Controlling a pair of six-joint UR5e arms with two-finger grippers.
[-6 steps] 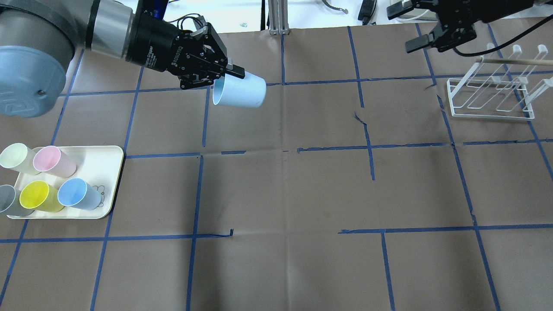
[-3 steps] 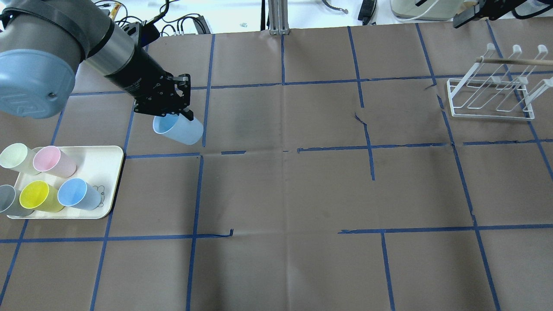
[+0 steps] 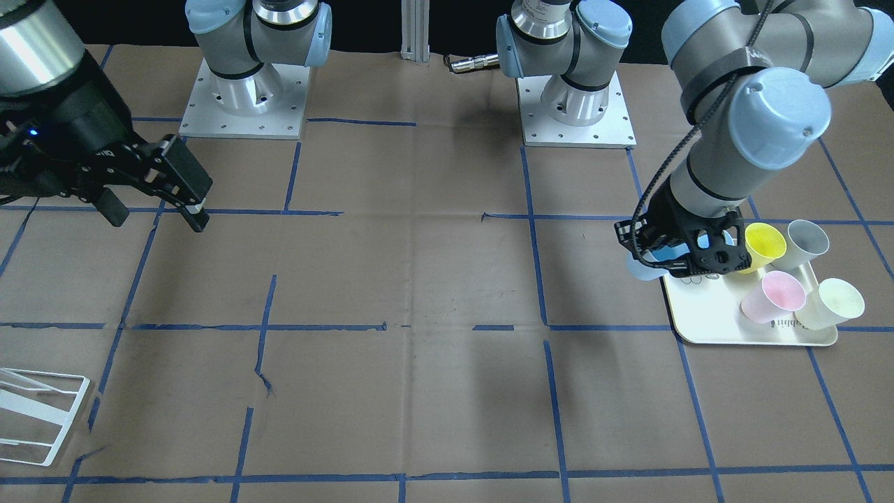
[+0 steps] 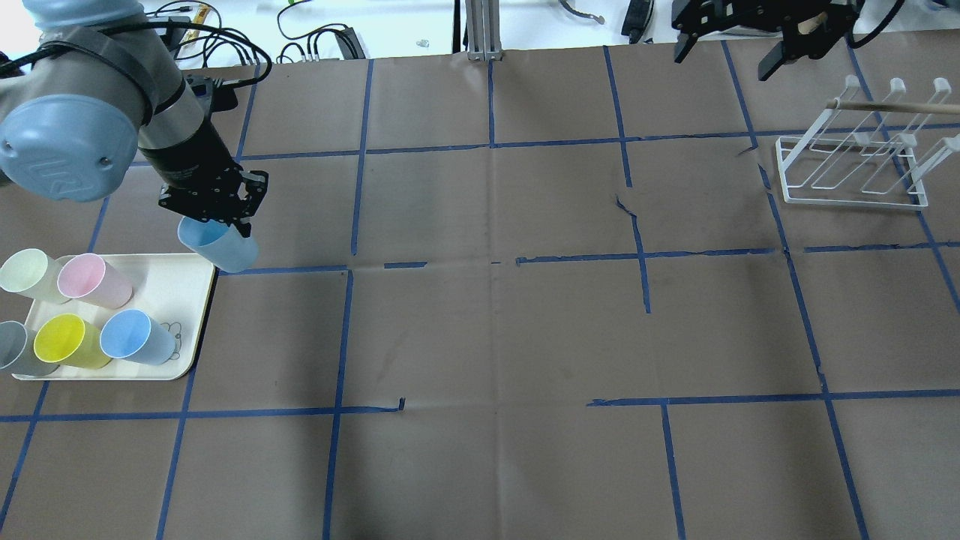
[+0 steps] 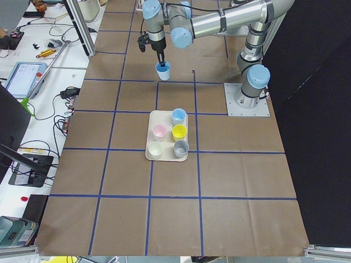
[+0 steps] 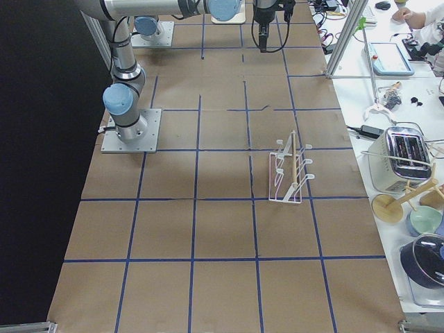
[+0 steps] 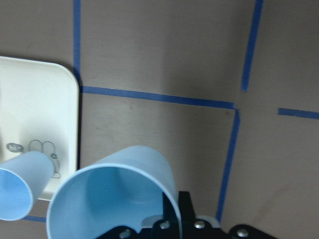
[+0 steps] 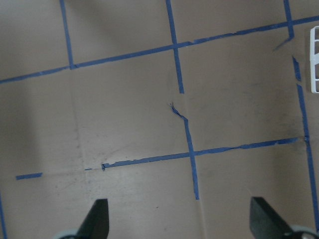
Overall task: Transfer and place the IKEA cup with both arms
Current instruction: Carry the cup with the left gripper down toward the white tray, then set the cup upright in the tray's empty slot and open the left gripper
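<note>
I should let go of the pale-blue cup with my left gripper on the tray's empty corner (image 3: pixel 714 314) (image 7: pixel 35 102) beside the pink cup.
My left gripper (image 4: pixel 223 223) is shut on the rim of a pale-blue IKEA cup (image 4: pixel 219 246), one finger inside it. It holds the cup mouth up, slightly tilted, by the tray's (image 4: pixel 180 281) back right corner. The cup also shows in the front view (image 3: pixel 641 269), the left wrist view (image 7: pixel 114 191) and the exterior left view (image 5: pixel 163 70). A second blue cup (image 4: pixel 136 336) stands on the tray. My right gripper (image 4: pixel 726 52) is open and empty at the table's far right, also in the front view (image 3: pixel 154 208) and right wrist view (image 8: pixel 180 221).
The tray also holds a pink cup (image 4: pixel 91 279), a yellow cup (image 4: pixel 69 341), a pale-green cup (image 4: pixel 26 274) and a grey cup (image 4: pixel 13 351). A white wire rack (image 4: pixel 855 161) with a wooden stick stands at the far right. Brown paper with blue tape lines covers the table.
My left gripper has carried the blue cup from the back middle leftward and toward me, to the tray's corner, turning it from sideways to mouth up. The right gripper shifted along the far right edge.
</note>
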